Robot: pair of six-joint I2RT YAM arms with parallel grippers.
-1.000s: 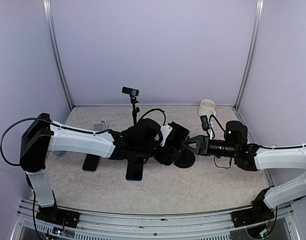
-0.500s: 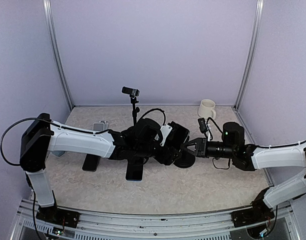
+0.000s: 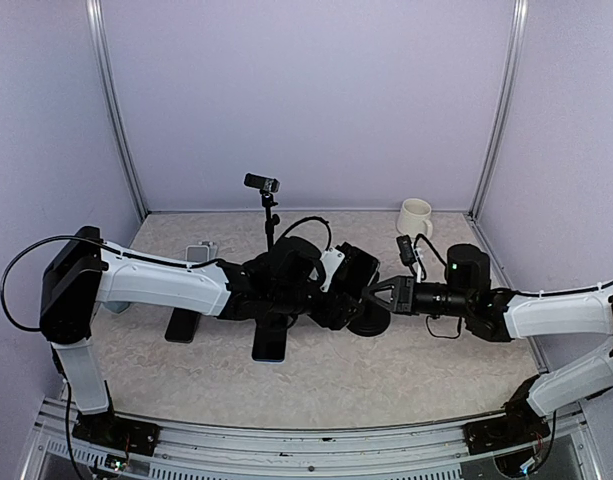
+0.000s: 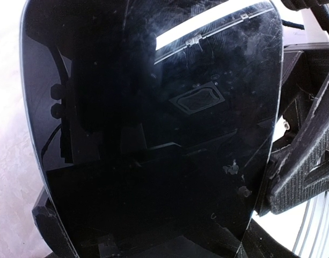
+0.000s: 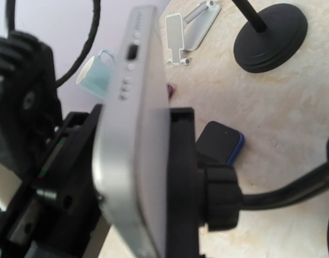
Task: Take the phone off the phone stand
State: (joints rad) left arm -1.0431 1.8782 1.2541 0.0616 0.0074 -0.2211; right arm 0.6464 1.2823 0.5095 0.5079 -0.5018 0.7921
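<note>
Next, my right gripper sets the black phone stand, now at the table's middle, down farther back, between the camera tripod and the white mug [image 3: 351, 268].
The phone [image 3: 353, 272] sits upright in the clamp of the black phone stand [image 3: 371, 322] at the table's middle. Its black screen [image 4: 153, 134] fills the left wrist view. Its silver edge [image 5: 134, 134] shows in the right wrist view, with the stand's clamp [image 5: 180, 177] and ball-joint knob [image 5: 224, 199] behind it. My left gripper [image 3: 329, 292] is shut on the phone from the left. My right gripper [image 3: 374, 293] is shut on the stand's clamp from the right, which lies between its fingers.
A white mug [image 3: 415, 214] stands at the back right. A small camera on a tripod [image 3: 262, 183] stands behind the arms. Dark phones [image 3: 270, 343] [image 3: 181, 325] lie on the table, and a blue-edged phone [image 5: 220, 142] lies near a white folding stand [image 5: 185, 27].
My right gripper has moved a little to the left, up to the phone and stand. The left arm and the phone have not moved.
</note>
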